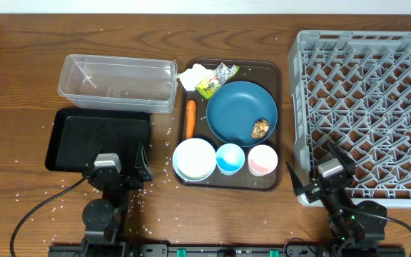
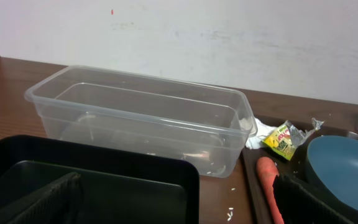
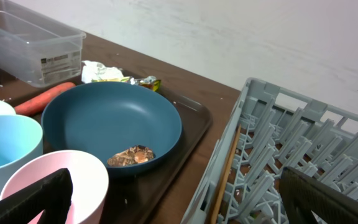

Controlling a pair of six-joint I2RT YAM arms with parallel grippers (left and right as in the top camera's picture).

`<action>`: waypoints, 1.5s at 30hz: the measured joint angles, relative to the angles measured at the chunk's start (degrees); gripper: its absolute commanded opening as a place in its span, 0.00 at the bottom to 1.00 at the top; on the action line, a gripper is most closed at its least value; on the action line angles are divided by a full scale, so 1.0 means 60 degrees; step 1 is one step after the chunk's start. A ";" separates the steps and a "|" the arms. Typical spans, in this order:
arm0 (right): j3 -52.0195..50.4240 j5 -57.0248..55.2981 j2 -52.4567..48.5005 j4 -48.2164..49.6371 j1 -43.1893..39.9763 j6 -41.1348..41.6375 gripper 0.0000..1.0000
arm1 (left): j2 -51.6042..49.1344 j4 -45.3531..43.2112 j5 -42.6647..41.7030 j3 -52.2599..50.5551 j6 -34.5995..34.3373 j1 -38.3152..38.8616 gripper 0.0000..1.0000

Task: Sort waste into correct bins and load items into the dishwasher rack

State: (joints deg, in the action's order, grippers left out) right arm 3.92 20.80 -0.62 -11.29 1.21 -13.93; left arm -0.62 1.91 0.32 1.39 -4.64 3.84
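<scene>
The left gripper next should close on the light-blue cup's rim (image 1: pixel 217 154) beside the white bowl.
On the brown serving tray (image 1: pixel 273 71) lie a dark-blue plate (image 1: pixel 237 111) holding a brown food lump (image 1: pixel 260 128), a white bowl (image 1: pixel 194 158), a light-blue cup (image 1: pixel 230 158), a pink cup (image 1: pixel 262 159), an orange carrot (image 1: pixel 190 118), a crumpled white tissue (image 1: pixel 195 76) and a green-and-silver foil wrapper (image 1: pixel 214 81). The clear tub (image 1: pixel 116 82) and black tray (image 1: pixel 98 138) sit to the left, the grey rack (image 1: pixel 366 107) to the right. My left gripper (image 1: pixel 120 170) is open and empty over the black tray's near edge. My right gripper (image 1: pixel 323 175) is open and empty at the rack's near-left corner.
Loose white rice grains (image 1: pixel 155 153) are scattered over the wooden table around the bins and the serving tray. A pale wall stands behind the table. In the right wrist view the pink cup (image 3: pixel 55 177) sits close by the left finger.
</scene>
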 measured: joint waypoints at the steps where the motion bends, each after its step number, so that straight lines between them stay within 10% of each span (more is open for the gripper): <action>1: 0.0000 0.0000 0.0000 0.0000 0.0000 0.0000 0.99 | 0.0000 0.0000 0.0000 0.0000 0.0000 0.0000 0.98; 24: 0.0000 0.0022 0.0000 0.0047 0.0000 0.0000 0.99 | 0.0000 -0.0018 0.0000 0.0000 0.0000 0.0000 0.98; 33: -0.0018 0.0437 -0.0007 0.3027 0.0000 0.1661 0.99 | -0.0018 -0.0321 -0.0590 0.0291 0.0000 0.0000 0.98; 45: 0.3697 0.0503 -0.2987 0.0193 0.0000 0.2634 0.99 | -0.5388 0.3344 -0.1931 0.6521 -0.0004 0.0004 0.98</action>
State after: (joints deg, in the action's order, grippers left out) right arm 26.11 23.81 -18.55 -10.13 1.21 1.87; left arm -32.95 21.98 -11.27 40.51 -4.67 3.86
